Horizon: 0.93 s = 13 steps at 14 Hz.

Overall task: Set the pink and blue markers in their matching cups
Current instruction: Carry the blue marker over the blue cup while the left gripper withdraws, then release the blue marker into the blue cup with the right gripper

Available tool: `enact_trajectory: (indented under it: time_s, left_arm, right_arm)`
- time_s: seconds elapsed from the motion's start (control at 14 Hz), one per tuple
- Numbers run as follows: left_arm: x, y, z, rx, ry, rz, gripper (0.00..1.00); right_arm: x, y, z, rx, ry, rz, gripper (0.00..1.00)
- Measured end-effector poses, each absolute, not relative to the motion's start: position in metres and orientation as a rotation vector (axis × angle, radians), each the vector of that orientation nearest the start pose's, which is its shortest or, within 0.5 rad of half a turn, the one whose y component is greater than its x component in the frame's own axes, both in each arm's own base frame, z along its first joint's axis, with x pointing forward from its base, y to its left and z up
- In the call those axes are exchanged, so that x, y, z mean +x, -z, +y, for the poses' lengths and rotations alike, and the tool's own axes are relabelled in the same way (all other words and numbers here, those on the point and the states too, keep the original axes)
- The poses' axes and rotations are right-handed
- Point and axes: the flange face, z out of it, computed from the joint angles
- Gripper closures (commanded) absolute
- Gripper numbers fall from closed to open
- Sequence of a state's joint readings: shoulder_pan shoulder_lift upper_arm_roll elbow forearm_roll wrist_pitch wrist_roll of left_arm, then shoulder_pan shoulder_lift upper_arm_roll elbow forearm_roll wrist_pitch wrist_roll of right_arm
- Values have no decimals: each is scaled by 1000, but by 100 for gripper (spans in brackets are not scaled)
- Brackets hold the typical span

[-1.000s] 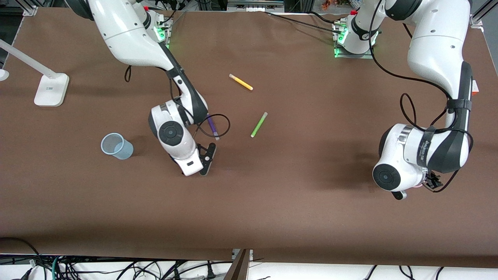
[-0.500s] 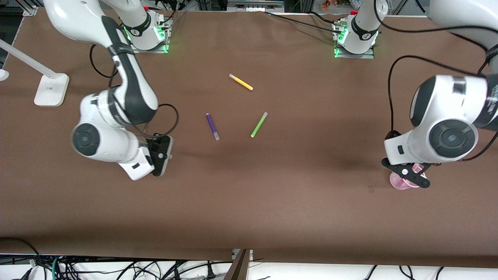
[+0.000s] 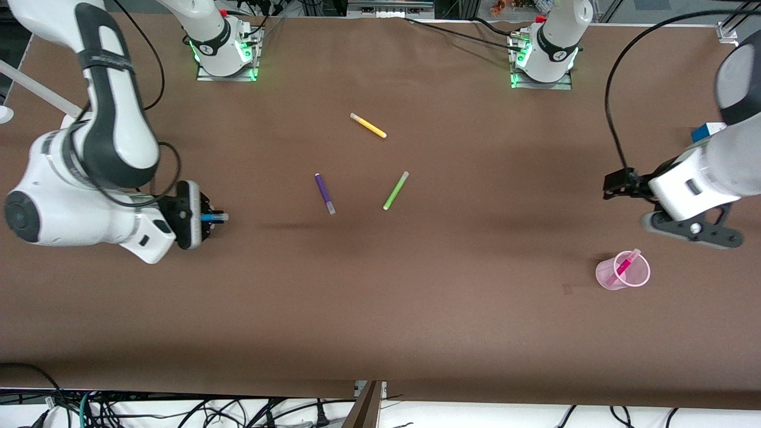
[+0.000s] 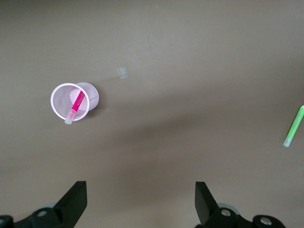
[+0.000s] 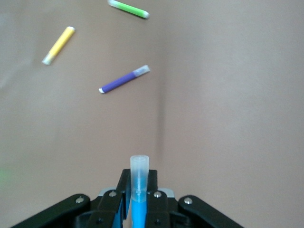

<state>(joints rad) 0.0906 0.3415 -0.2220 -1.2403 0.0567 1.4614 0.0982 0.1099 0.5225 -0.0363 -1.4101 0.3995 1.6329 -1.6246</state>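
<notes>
I need to release the sky blue marker from my right gripper inside the blue cup hidden [image 3: 178, 224] behind its black fingers. The marker is held in the air now.
The pale pink cup [image 3: 622, 272] stands near the left arm's end of the table with the magenta marker [image 3: 624, 265] leaning inside it. Both also show in the left wrist view, the cup [image 4: 90, 95] and the marker [image 4: 77, 104]. My left gripper [image 3: 692, 230] hangs open and empty above the table beside that cup, its own view [image 4: 139, 204] showing bare table between the jaws. My right gripper [image 3: 208, 217] is shut on the sky blue marker [image 3: 214, 217], held in the air at the right arm's end; the clear cap [image 5: 139, 168] sticks out past the fingers [image 5: 154, 190]. The blue cup is hidden.
A yellow marker [image 3: 368, 125], a dark purple marker [image 3: 324, 193] and a green marker [image 3: 395, 190] lie near the table's middle. They also show in the right wrist view: yellow [image 5: 58, 45], purple [image 5: 124, 79], green [image 5: 128, 8]. A white lamp arm [image 3: 35, 89] stands beside the right arm.
My right arm has swung toward its end of the table, carrying the blue marker, and now covers the blue cup. My left gripper has risen away from the pink cup, leaving the magenta marker inside.
</notes>
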Motion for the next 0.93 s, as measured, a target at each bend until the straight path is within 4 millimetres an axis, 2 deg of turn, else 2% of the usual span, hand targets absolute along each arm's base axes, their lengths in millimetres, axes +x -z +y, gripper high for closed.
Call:
enact_trajectory:
  time_s: [0.14, 0.29, 0.36, 0.64, 0.93]
  left_arm:
    - [624, -577, -56, -3121, -104, 323, 0]
    - [602, -575, -67, -3119, -44, 309, 0]
    - [591, -573, -66, -3115, -30, 302, 0]
    - [563, -586, -48, -3109, -3, 273, 0]
    - [561, -586, -48, -3160, -4, 285, 0]
  right_arm:
    - [663, -370, 59, 2474, -188, 2728, 100]
    - [655, -353, 29, 2455, -265, 2819, 100]
    - [651, -346, 18, 2448, -283, 2850, 100]
    - [634, -332, -10, 2413, -385, 2946, 100]
    - [627, -324, -32, 2385, -435, 2982, 100]
